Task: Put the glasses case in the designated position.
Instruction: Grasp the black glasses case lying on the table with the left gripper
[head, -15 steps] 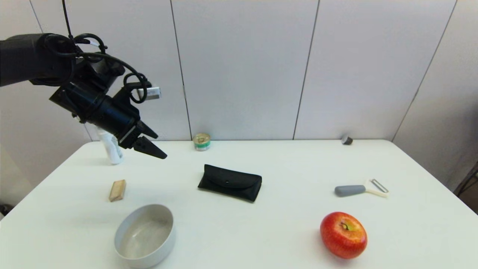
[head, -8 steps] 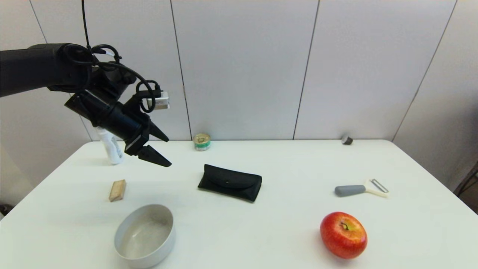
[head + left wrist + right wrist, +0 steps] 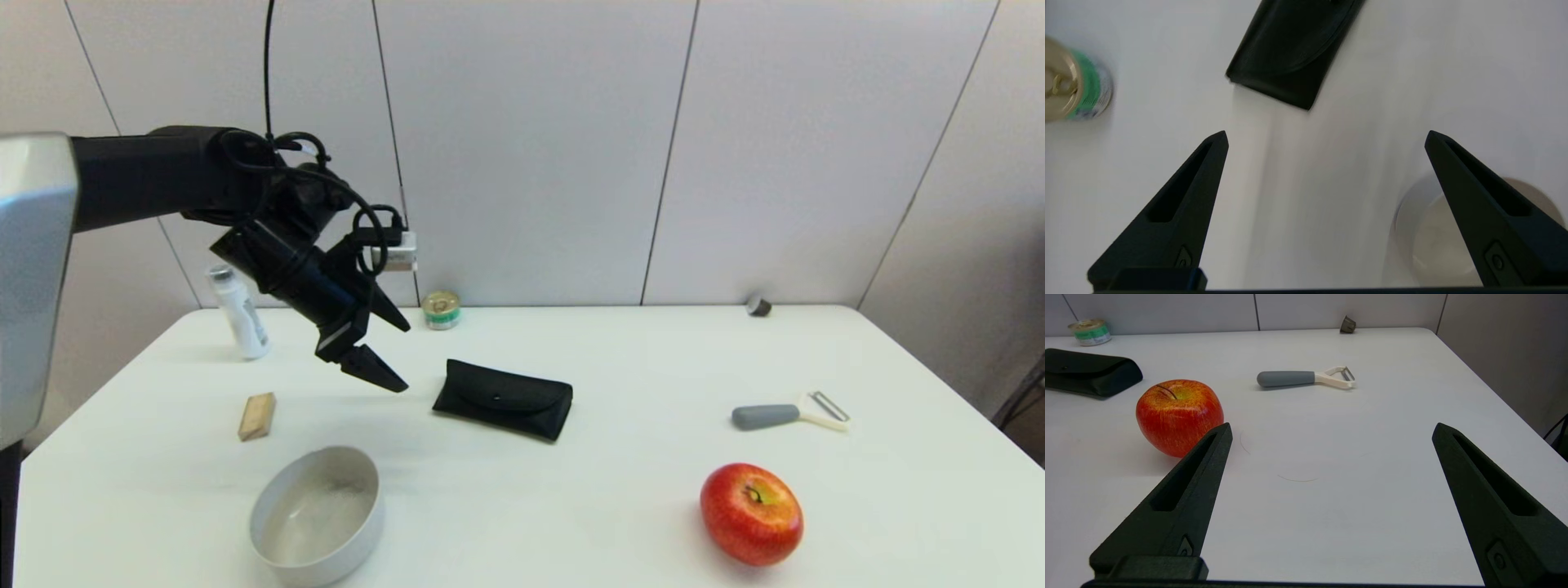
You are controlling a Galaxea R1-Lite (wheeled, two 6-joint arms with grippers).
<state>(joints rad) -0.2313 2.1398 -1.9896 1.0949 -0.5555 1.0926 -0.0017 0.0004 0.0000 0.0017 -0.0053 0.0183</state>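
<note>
My left gripper will close across the middle of the black glasses case [image 3: 492,395] [image 3: 1324,7], near its snap stud, pressing its long edges together.
The black glasses case [image 3: 504,398] lies flat near the middle of the white table [image 3: 620,359], flap closed and snap stud facing me. My left gripper [image 3: 405,358] hangs open just left of it, above the table and apart from the case. In the left wrist view the case [image 3: 1294,53] lies beyond the spread fingers of the left gripper [image 3: 1326,132], with nothing between them. My right gripper [image 3: 1332,424] is open and empty over the table's right side and is out of the head view. No mark shows the designated position.
A grey-white bowl [image 3: 318,514] stands front left, with a wooden block [image 3: 256,416] behind it. A white bottle [image 3: 238,312] and a small can [image 3: 441,310] stand at the back. A peeler [image 3: 788,415], a red apple [image 3: 751,513] and a small dark object [image 3: 758,306] are on the right.
My left arm has swung right and down, bringing its open gripper close to the case's left end. The case and the other objects have not moved.
</note>
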